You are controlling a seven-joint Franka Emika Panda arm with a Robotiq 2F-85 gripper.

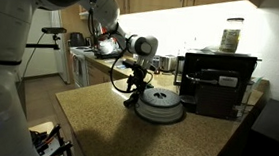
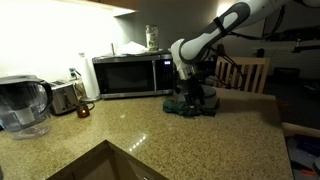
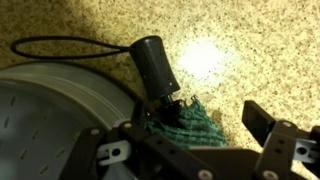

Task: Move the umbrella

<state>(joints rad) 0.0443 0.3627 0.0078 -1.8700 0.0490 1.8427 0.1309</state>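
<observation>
My gripper needs to close on the green fabric point(image 3: 188, 116) just below the umbrella's black handle and pull it away from the grey disc, because the umbrella rests against the disc's rim.
The umbrella point(image 3: 185, 122) lies folded on the speckled counter. Its black handle point(image 3: 157, 65) points away from me, a thin wrist cord point(image 3: 70, 42) loops off to the left, and green checked fabric bunches under my wrist. It rests against the rim of a round grey ribbed disc point(image 3: 45, 115). My gripper point(image 3: 185, 135) hangs just above the fabric end, open, with one dark finger point(image 3: 262, 125) on the right, clear of the cloth. In both exterior views the gripper point(image 1: 134, 85) point(image 2: 190, 88) is lowered beside the disc point(image 1: 164, 106) point(image 2: 203, 98), over the dark bundle point(image 2: 183, 109).
A black microwave point(image 1: 217, 82) stands behind the disc. A microwave point(image 2: 130, 75), toaster point(image 2: 65, 97) and water pitcher point(image 2: 22, 105) line the wall. A wooden chair point(image 2: 245, 72) is beyond the counter.
</observation>
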